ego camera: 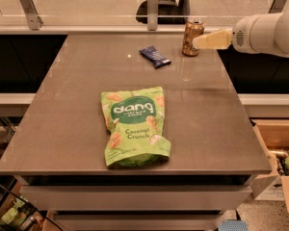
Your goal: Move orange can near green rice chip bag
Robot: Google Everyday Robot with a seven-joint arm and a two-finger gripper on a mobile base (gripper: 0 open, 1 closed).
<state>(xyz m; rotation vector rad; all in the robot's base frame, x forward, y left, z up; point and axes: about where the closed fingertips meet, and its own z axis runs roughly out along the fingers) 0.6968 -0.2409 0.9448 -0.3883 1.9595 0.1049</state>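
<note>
Next, my gripper goes to the upper half of the orange can (192,30), just below its top, and closes there.
The orange can (192,36) stands upright at the far right of the grey table (207,129), near its back edge. The green rice chip bag (134,127) lies flat near the front middle of the table, logo up, well apart from the can. My gripper (211,40), cream-coloured on a white arm, reaches in from the right at the can's height. Its tip is right at the can's right side; I cannot tell whether it touches the can.
A small dark blue snack bar (155,57) lies left of the can. A glass rail with metal posts (153,7) runs behind the table. An open cardboard box (278,150) sits on the floor to the right.
</note>
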